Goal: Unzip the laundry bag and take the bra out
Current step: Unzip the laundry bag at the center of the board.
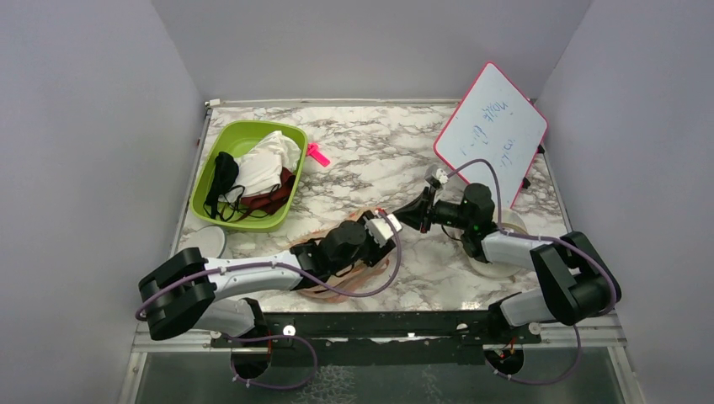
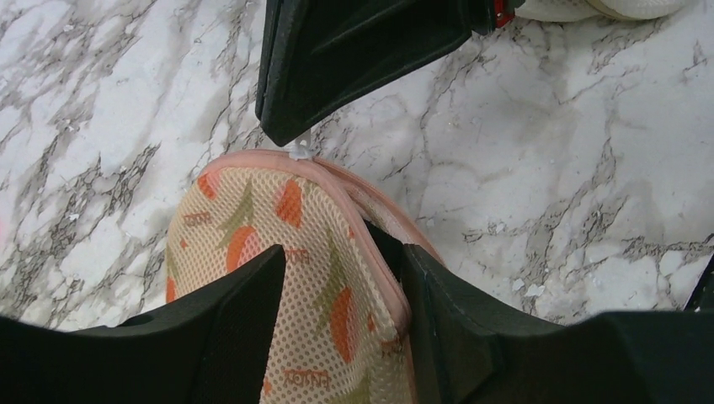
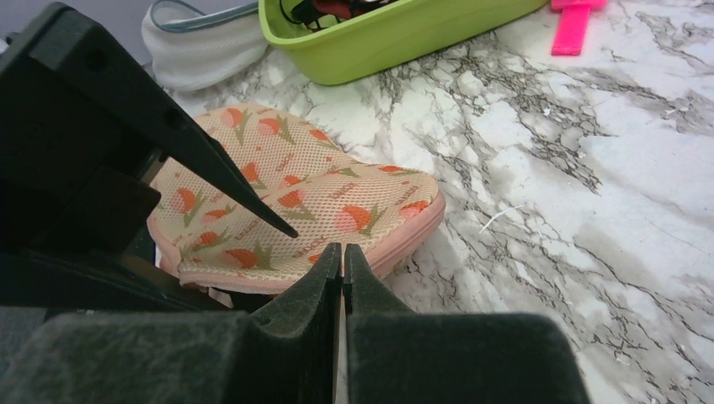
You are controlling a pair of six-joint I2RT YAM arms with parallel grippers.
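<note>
The pink zipper edge is between the open fingers of my left gripper well away from the white zipper pull, so next I move that gripper closer and pinch the zipper edge (image 2: pixel 335 183) near the pull.
The peach laundry bag (image 1: pixel 364 273) with carrot marks lies flat at the table's near middle, under my left arm. My left gripper (image 2: pixel 343 257) is open around the bag's top layer (image 2: pixel 253 219) at its pink zipper edge, with one finger on top and the other in the dark gap under the edge. My right gripper (image 3: pixel 341 250) is shut at the bag's tip (image 3: pixel 396 202), pinching the small white zipper pull (image 2: pixel 301 151). In the top view the two grippers, left (image 1: pixel 386 225) and right (image 1: pixel 407 215), nearly meet. The bra is in the peach laundry bag.
A green bin (image 1: pixel 210 198) at the back left holds white, black and dark maroon garments. A pink clip (image 1: pixel 317 154) lies beside it. A round white pouch (image 1: pixel 202 241) sits near the left edge. A pink-framed whiteboard (image 1: pixel 492 135) leans at the back right.
</note>
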